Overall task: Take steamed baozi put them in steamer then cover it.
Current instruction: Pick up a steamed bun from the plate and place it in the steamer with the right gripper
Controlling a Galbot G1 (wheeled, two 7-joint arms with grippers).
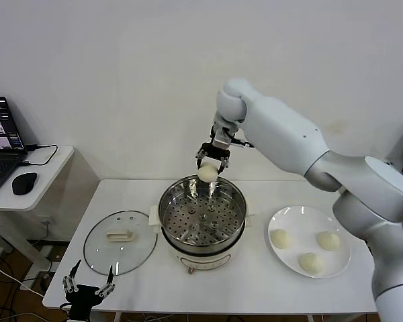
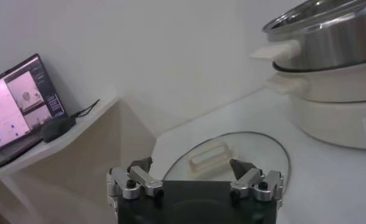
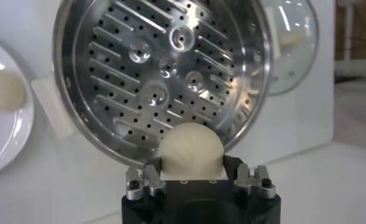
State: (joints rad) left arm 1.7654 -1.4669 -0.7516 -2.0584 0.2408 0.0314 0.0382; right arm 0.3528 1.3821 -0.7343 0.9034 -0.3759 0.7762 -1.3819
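The baozi, now held over the steamer's far rim, will be let go by my right gripper on the far part of the steamer's perforated tray (image 1: 201, 196) (image 3: 185, 118), close to the rim of the tray.
My right gripper (image 1: 208, 169) is shut on a cream-white baozi (image 1: 207, 172) and holds it in the air over the far rim of the steamer (image 1: 201, 216). In the right wrist view the bun (image 3: 191, 150) fills the gap between the jaws, with the perforated tray (image 3: 165, 67) below it and nothing on the tray. Three more baozi (image 1: 309, 262) lie on the white plate (image 1: 286, 219) to the right of the pot. My left gripper (image 1: 88, 285) hangs open at the table's front left edge, near the glass lid (image 1: 119, 242).
The glass lid with its cream handle (image 2: 211, 156) lies flat on the table left of the steamer's white base (image 2: 335, 112). A side desk at far left carries a laptop (image 1: 1, 144) and a mouse (image 1: 24, 182).
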